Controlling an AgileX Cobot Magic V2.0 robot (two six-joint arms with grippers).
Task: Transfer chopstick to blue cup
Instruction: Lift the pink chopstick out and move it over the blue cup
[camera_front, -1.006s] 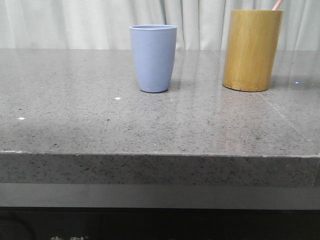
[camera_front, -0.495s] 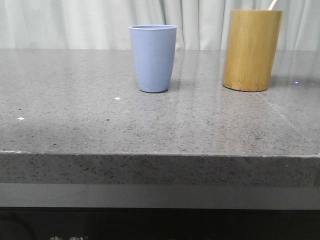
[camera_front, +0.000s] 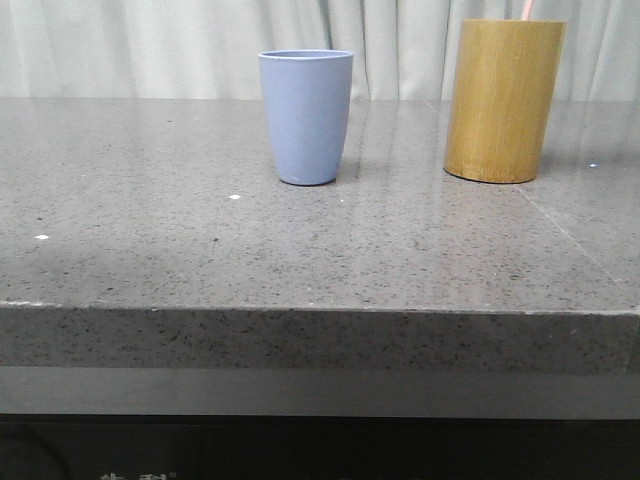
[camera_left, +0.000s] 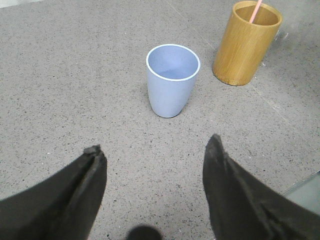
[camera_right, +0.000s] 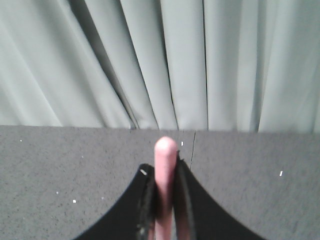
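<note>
Next, I release the pink chopstick with my right gripper inside the blue cup's opening (camera_front: 289, 54), leaning away from the tan bamboo cylinder.
The blue cup (camera_front: 306, 117) stands upright and empty mid-table; it also shows in the left wrist view (camera_left: 172, 80). The tan bamboo cylinder (camera_front: 504, 100) stands to its right, with a pink chopstick (camera_front: 527, 9) rising out of its top; the same stick shows in the left wrist view (camera_left: 255, 11). My right gripper (camera_right: 165, 172) is shut on a pink chopstick (camera_right: 165, 150), its tip showing above the fingers. My left gripper (camera_left: 155, 150) is open and empty, hovering over the table nearer than the blue cup. Neither gripper shows in the front view.
The grey speckled stone table (camera_front: 200, 240) has its front edge near the camera. Pale curtains (camera_front: 150, 45) hang behind the table. A seam in the stone (camera_front: 570, 230) runs at the right.
The pink chopstick's top above the bamboo cylinder has swung from leaning right to nearly upright. The cups have not moved.
</note>
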